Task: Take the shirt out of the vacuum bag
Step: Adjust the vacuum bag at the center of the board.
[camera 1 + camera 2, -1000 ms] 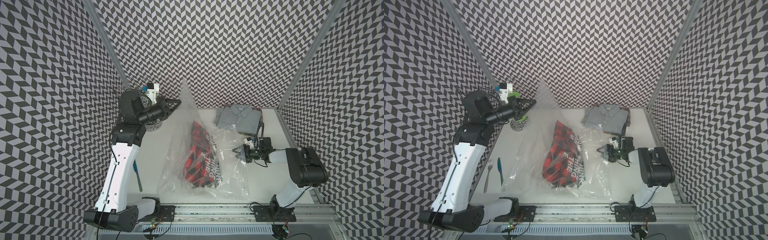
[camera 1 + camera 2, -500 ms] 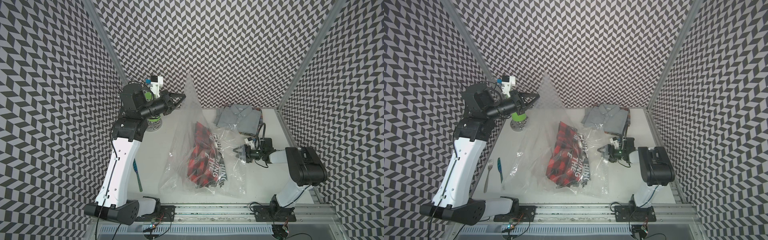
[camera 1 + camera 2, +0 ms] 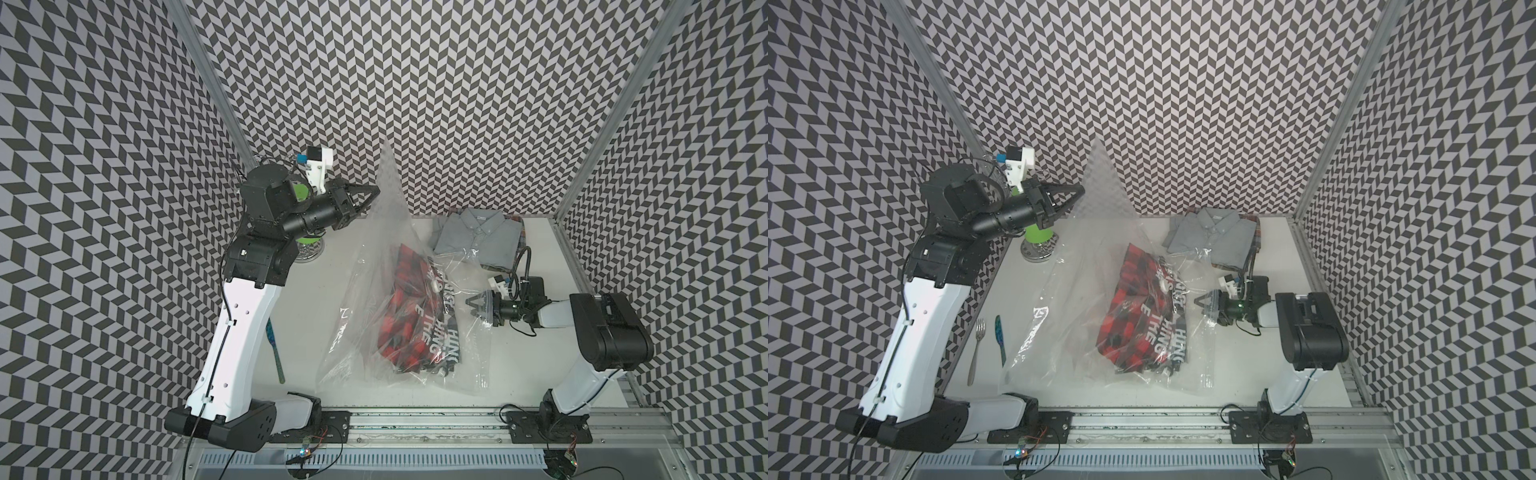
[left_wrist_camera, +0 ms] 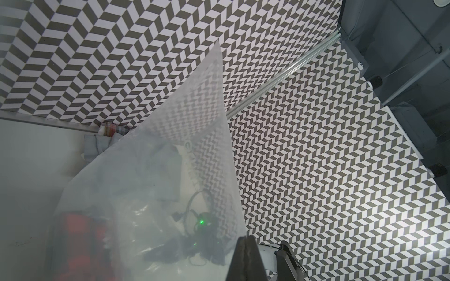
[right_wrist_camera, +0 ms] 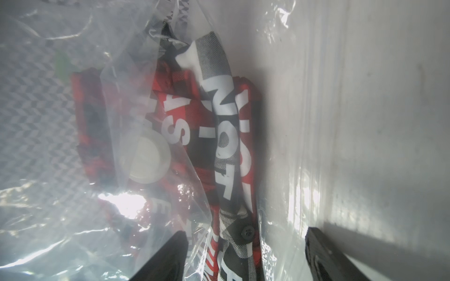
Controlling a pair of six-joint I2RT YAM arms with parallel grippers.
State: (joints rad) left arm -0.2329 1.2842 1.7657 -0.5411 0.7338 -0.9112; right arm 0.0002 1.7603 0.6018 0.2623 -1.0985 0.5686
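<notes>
Next, my left gripper lets go of the bag's edge on the bare table (image 3: pixel 338 280) between the green object and the plaid shirt.
The vacuum bag (image 3: pixel 365 266) (image 3: pixel 1075 266) is see-through plastic, pulled up into a peak at the back left. My left gripper (image 3: pixel 374 192) (image 3: pixel 1080 190) (image 4: pixel 246 239) is shut on the bag's edge, high above the table. Inside the bag lies the shirt (image 3: pixel 415 316) (image 3: pixel 1142 316) (image 5: pixel 229 136), red-black plaid with white letters, beside the round white valve (image 5: pixel 148 160). My right gripper (image 3: pixel 471 305) (image 3: pixel 1200 301) (image 5: pixel 246 240) stands open, low at the bag's right edge. The shirt's buttoned edge and plastic film lie between its fingers.
A folded grey shirt (image 3: pixel 473 232) lies on plaid cloth at the back right. A green object on a metal base (image 3: pixel 1038 239) stands at the back left. A fork (image 3: pixel 978 349) and a blue-green utensil (image 3: pixel 1000 338) lie near the left arm's base.
My left gripper has risen and swung right with the bag's edge, pulling the plastic into a taller peak. The shirt has slid a little toward the right gripper, which stays in place.
</notes>
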